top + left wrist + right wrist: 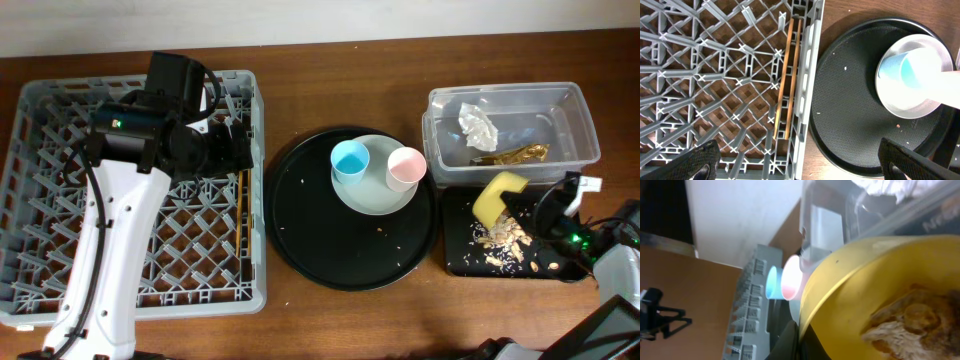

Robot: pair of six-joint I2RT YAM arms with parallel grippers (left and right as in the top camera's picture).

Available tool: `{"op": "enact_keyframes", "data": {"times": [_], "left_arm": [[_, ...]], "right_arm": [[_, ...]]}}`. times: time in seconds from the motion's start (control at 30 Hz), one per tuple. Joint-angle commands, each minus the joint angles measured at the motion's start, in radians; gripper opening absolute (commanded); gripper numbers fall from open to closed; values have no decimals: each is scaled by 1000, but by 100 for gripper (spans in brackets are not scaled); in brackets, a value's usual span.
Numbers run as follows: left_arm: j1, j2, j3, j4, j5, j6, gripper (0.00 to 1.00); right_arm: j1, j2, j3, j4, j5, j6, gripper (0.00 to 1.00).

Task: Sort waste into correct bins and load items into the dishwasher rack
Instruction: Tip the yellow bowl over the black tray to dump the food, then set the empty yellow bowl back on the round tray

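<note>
The robot's right gripper should set the yellow bowl down on the bare near part of the large round black tray (333,252).
My right gripper (543,207) is shut on the rim of the yellow bowl (497,193), holding it tilted over the small black tray (455,255), where whitish and brown food scraps (505,238) lie. In the right wrist view the jaws (802,336) pinch the bowl (865,280), and some scraps (912,322) cling inside it. The tissue (478,124) and gold wrapper (515,155) lie in the clear tub (585,130). The blue cup (350,160) and pink cup (406,167) stand on the pale plate (375,195). The chopsticks (243,215) lie in the grey rack (40,200). My left gripper (802,165) is open and empty over the rack's right edge.
The large round black tray (340,250) holds the plate and a few crumbs. In the left wrist view the chopsticks (787,75) lie along the rack wall (807,90), with the round tray (850,115) and blue cup (902,70) to the right. Bare wood surrounds everything.
</note>
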Motion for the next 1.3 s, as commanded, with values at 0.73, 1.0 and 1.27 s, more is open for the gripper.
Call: {"op": "enact_keyframes", "data": {"times": [0.73, 1.0, 1.27], "left_arm": [[3, -9, 8, -1, -7, -13, 99], [3, -9, 8, -1, -7, -14, 99], [3, -9, 8, -1, -7, -13, 99]], "right_arm": [[-34, -176, 64, -231, 15, 311, 4], [1088, -231, 527, -591, 1004, 478, 4], [1607, 299, 527, -338, 1028, 566, 11]]}}
